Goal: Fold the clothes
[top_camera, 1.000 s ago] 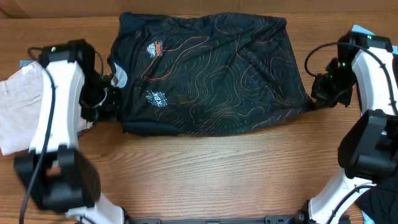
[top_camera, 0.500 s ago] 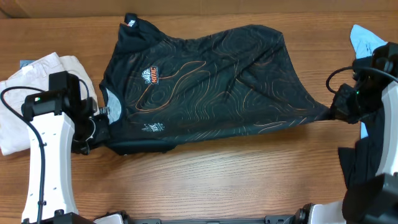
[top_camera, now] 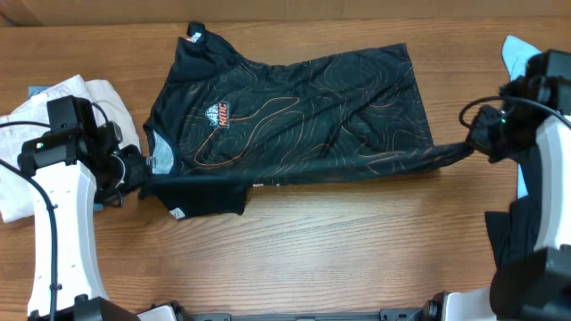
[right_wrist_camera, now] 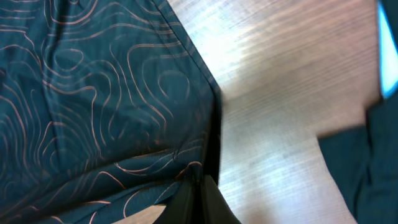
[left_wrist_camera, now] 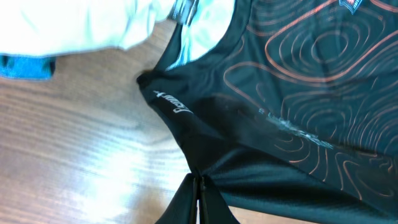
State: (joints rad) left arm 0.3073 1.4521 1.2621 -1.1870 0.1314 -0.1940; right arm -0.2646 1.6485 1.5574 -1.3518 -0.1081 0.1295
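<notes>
My left gripper is holding the near corner of the clothes, stretched taut over the table. It will let go of that corner on the pale blue patch (top_camera: 168, 143) beside the orange contour lines.
The clothes (top_camera: 294, 107), a thin black garment with orange contour lines and a small logo, lie spread across the middle of the table. The near edge is stretched taut between both grippers. My left gripper (top_camera: 136, 176) is shut on the near left corner; the left wrist view shows the jaws (left_wrist_camera: 199, 190) pinching the black fabric (left_wrist_camera: 292, 93). My right gripper (top_camera: 473, 147) is shut on the near right corner, with the jaws (right_wrist_camera: 200, 183) closed on the hem of the patterned cloth (right_wrist_camera: 93, 81). One sleeve (top_camera: 210, 201) lies flat below the taut edge, another (top_camera: 198, 37) at the far left.
Beige trousers (top_camera: 22, 143) lie bunched at the left edge, close behind my left arm, and appear as pale cloth (left_wrist_camera: 81, 25) in the left wrist view. A light-blue cloth (top_camera: 519, 52) lies at the far right. Dark fabric (right_wrist_camera: 370, 168) lies right of the right gripper.
Both grippers stayed shut on the garment's near corners and drew apart, pulling the near edge taut. The garment shifted and a sleeve now shows at the far left.
</notes>
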